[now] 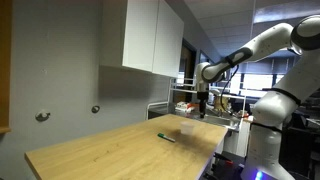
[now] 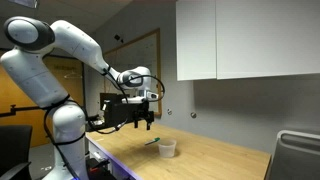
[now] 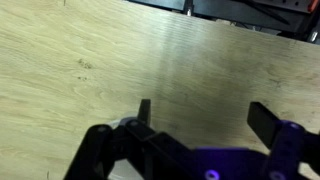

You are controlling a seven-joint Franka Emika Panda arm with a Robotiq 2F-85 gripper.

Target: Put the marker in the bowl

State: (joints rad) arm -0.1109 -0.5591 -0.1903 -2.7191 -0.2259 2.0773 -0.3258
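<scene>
The dark green marker lying near the small pale bowl is next for my gripper, which should go to it and close on the marker's middle (image 1: 166, 137).
The dark green marker (image 1: 166, 137) lies flat on the wooden tabletop (image 1: 120, 150); it also shows in an exterior view (image 2: 151, 142). The small pale bowl (image 1: 187, 127) stands a little beyond it, seen too in an exterior view (image 2: 168, 148). My gripper (image 1: 203, 112) hangs in the air above the table, near the bowl, also in an exterior view (image 2: 148, 124). In the wrist view the gripper (image 3: 205, 118) is open and empty over bare wood. The marker is out of the wrist view, but the bowl's rim shows at the lower left.
White wall cabinets (image 1: 150, 38) hang over the table's wall side. A grey chair (image 2: 297, 155) stands at one end of the table. Shelving and clutter (image 1: 215, 103) sit behind the far edge. Two round knobs (image 1: 42, 116) are on the wall.
</scene>
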